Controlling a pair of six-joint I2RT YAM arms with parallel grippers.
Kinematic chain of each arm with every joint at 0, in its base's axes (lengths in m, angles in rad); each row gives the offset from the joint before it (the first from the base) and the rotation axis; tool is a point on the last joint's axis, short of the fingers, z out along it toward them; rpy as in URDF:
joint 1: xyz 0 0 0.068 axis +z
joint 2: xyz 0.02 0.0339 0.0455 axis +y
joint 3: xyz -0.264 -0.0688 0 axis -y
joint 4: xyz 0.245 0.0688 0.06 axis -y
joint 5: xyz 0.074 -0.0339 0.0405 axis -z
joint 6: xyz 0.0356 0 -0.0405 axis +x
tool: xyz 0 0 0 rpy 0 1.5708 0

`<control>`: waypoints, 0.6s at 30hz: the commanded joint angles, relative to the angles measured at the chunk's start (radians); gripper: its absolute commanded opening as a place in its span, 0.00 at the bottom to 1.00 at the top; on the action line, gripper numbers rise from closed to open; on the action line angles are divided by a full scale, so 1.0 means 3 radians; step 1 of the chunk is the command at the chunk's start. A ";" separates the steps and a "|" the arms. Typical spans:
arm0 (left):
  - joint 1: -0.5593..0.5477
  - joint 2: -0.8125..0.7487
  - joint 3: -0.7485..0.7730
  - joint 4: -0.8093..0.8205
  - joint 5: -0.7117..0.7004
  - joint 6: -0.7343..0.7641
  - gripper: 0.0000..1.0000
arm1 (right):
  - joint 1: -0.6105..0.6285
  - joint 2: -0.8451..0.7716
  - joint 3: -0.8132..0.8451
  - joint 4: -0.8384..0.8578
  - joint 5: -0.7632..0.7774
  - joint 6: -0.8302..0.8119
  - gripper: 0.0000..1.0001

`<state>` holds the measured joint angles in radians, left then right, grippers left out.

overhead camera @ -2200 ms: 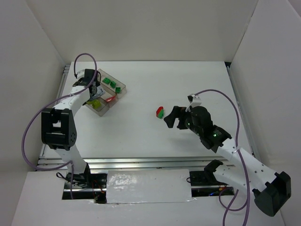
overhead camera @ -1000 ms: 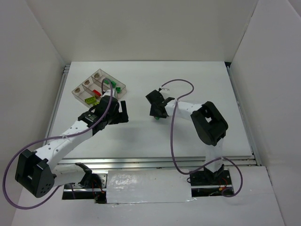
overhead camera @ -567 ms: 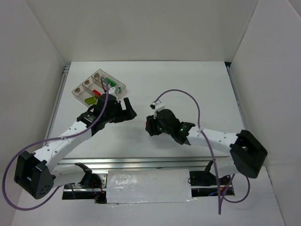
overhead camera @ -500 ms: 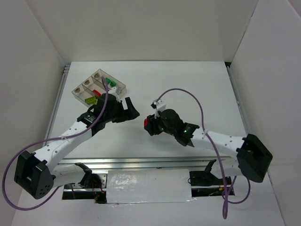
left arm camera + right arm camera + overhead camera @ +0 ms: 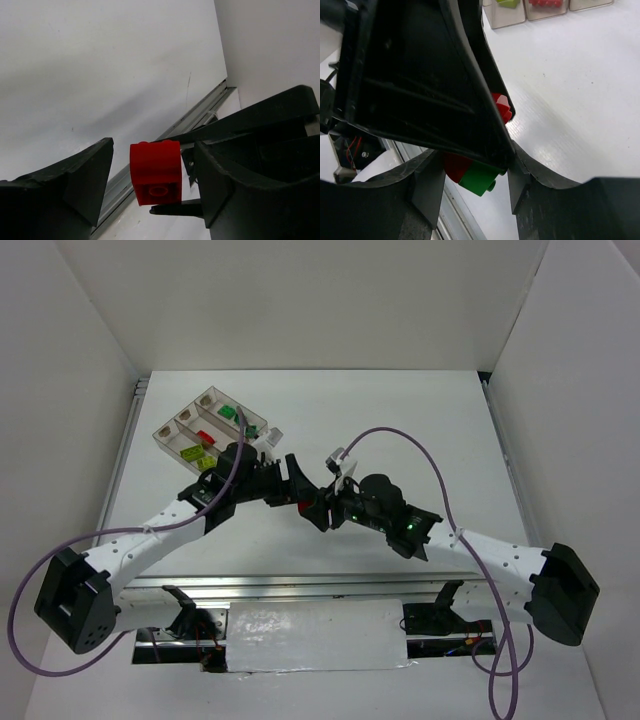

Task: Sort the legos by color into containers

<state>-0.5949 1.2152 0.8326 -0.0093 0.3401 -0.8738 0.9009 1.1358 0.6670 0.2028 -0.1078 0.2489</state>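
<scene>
Both joined legos have my right gripper across them. The red lego should first be gripped by my left gripper and then stay held there while my right gripper takes hold again of only the dark green lego (image 5: 480,179) before sorting.
A red lego (image 5: 156,172) joined to a dark green lego (image 5: 481,179) hangs above the table's middle, with my right gripper (image 5: 474,172) shut on the pair. My left gripper (image 5: 154,145) meets it head-on, and its open fingers (image 5: 85,185) straddle the red lego with a gap on each side. From above, the left gripper (image 5: 298,488) and right gripper (image 5: 323,508) nearly touch. The clear container tray (image 5: 168,430) sits at the far left and holds yellow-green legos (image 5: 192,452), a red lego (image 5: 207,437) and green legos (image 5: 228,412) in separate compartments.
The tray's near wall (image 5: 535,15) shows at the top of the right wrist view. White walls close in the table on three sides, and a metal rail (image 5: 300,585) runs along the near edge.
Both arms have swung to the table's middle and met. The right gripper carried the joined legos left, and the left gripper's jaws have narrowed around the red one.
</scene>
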 commanded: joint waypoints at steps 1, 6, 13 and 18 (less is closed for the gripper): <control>-0.0052 0.0045 0.0006 0.0256 0.0185 -0.0048 0.76 | 0.0024 -0.0120 0.0021 0.0214 0.0129 0.0004 0.04; -0.0057 0.0020 -0.0024 0.0282 0.0221 -0.0038 0.41 | 0.0024 -0.0013 0.0154 0.0091 0.0445 0.0091 0.04; -0.0057 -0.0083 0.0073 0.0220 0.0201 0.0243 0.00 | -0.0027 -0.0114 0.0042 0.0148 0.0018 0.0147 1.00; -0.0042 -0.0271 0.0073 0.0312 0.0251 0.0555 0.00 | -0.0730 -0.0564 -0.0249 0.0223 -0.1501 0.0392 1.00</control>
<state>-0.6079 1.1919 0.8280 0.0208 0.3767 -0.7914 0.7986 1.0569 0.6270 0.2035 -0.2245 0.3172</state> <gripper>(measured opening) 0.482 0.995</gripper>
